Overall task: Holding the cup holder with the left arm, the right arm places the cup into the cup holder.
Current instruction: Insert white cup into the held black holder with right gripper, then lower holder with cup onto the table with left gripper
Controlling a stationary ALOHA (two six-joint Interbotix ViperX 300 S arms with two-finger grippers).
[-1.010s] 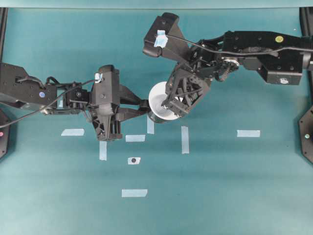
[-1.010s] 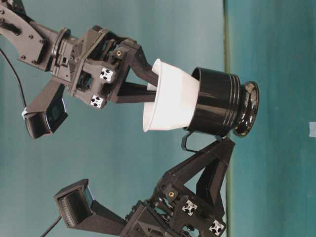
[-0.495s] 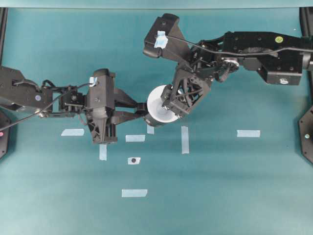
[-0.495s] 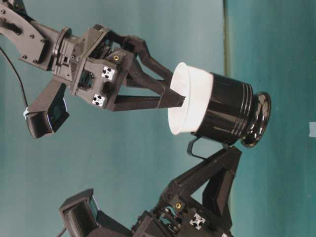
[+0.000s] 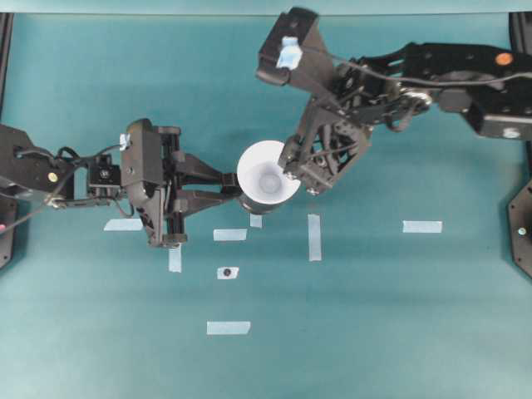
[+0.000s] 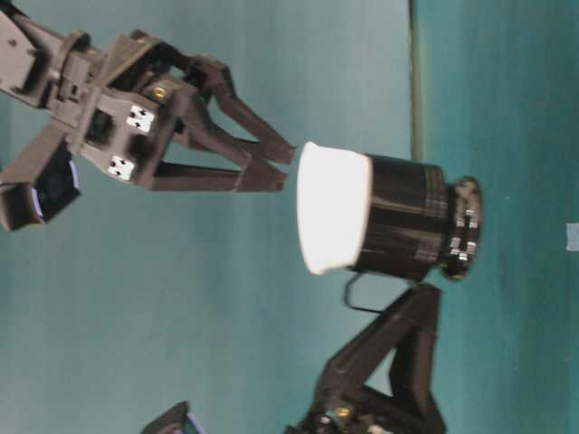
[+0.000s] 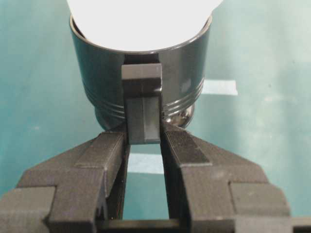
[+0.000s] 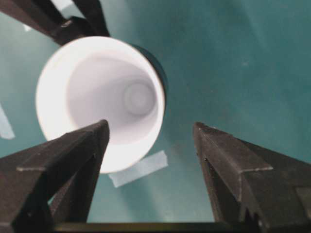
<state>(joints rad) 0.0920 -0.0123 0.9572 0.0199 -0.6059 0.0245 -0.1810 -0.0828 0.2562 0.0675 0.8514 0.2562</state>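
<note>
My left gripper is going to let go of the cup holder on the short tape piece (image 5: pixel 263 216) (image 7: pixel 145 158) next to the long upright tape piece.
The white cup (image 5: pixel 268 173) sits nested in the glossy black cup holder (image 6: pixel 409 226), with its wide rim (image 6: pixel 331 220) sticking out above the holder's mouth. My left gripper (image 7: pixel 144 138) is shut on the cup holder's stubby handle (image 7: pixel 142 102) and holds it from the left (image 5: pixel 229 188). My right gripper (image 5: pixel 301 177) is open and holds nothing. Its fingertips (image 6: pixel 286 165) stand apart from the cup's rim. In the right wrist view the cup (image 8: pixel 102 94) lies ahead and to the left of the open right gripper (image 8: pixel 150 128).
Several pale tape strips lie on the teal table, among them one (image 5: pixel 422 226) at the right, one (image 5: pixel 314 237) below the right gripper and one (image 5: pixel 229 327) near the front. A small dark dot sits on a tape patch (image 5: pixel 227 273).
My right gripper has opened, let go of the cup and drawn back from it. The cup now sits deeper in the cup holder. The left arm has shifted left with the holder.
</note>
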